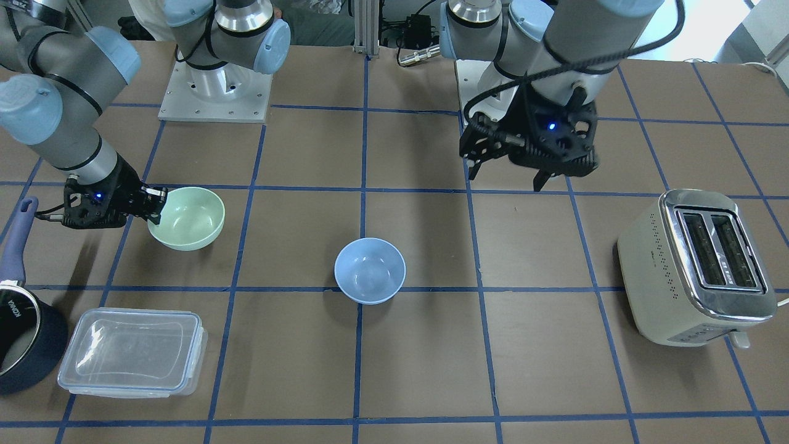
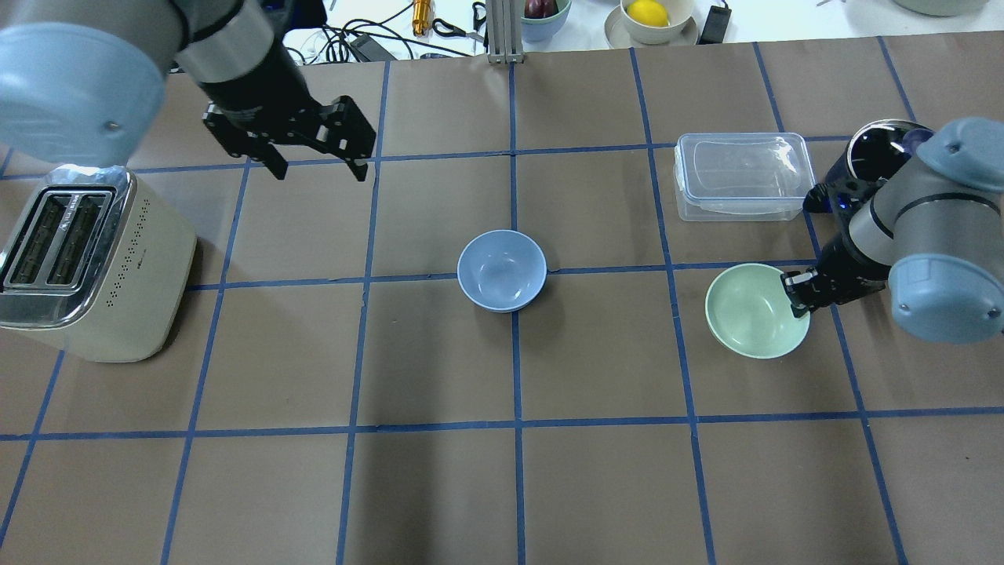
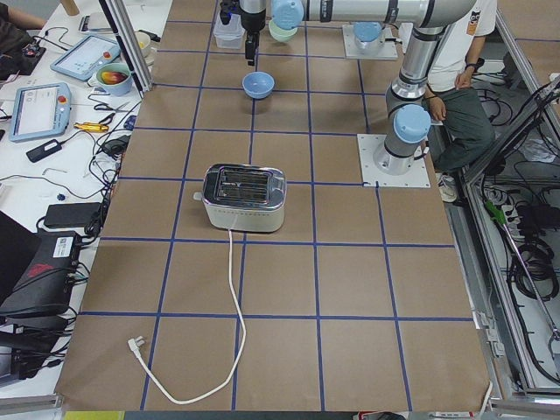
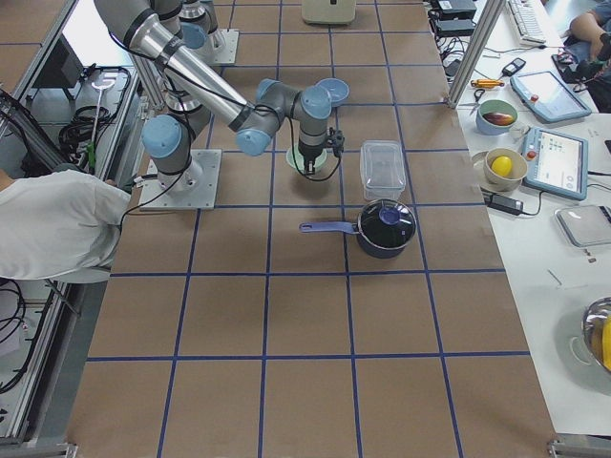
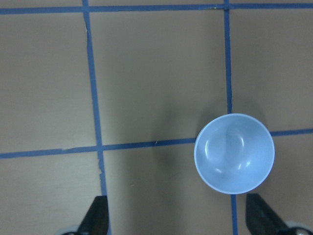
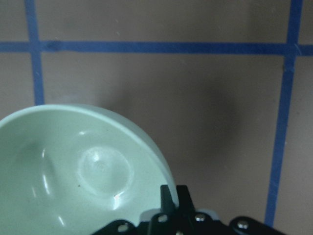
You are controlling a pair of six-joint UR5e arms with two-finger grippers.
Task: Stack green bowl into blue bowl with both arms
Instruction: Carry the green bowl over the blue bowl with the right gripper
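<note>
My right gripper is going to release the green bowl inside the blue bowl, over the crossing blue tape lines (image 1: 367, 267).
The green bowl (image 1: 188, 219) is held above the table on my right side; it also shows in the overhead view (image 2: 754, 312). My right gripper (image 1: 153, 206) is shut on its rim at the side nearest my arm, with one finger inside and one outside, as the right wrist view (image 6: 172, 196) shows. The bowl looks slightly tilted. The blue bowl (image 1: 370, 270) stands alone at the table's middle (image 2: 502, 269). My left gripper (image 1: 505, 177) is open and empty, held high above the table, behind and to the left of the blue bowl (image 5: 234, 153).
A cream toaster (image 1: 699, 265) stands at my far left. A clear lidded container (image 1: 132, 351) and a dark blue saucepan (image 1: 24, 333) stand beyond the green bowl on my right. Blue tape lines grid the brown table.
</note>
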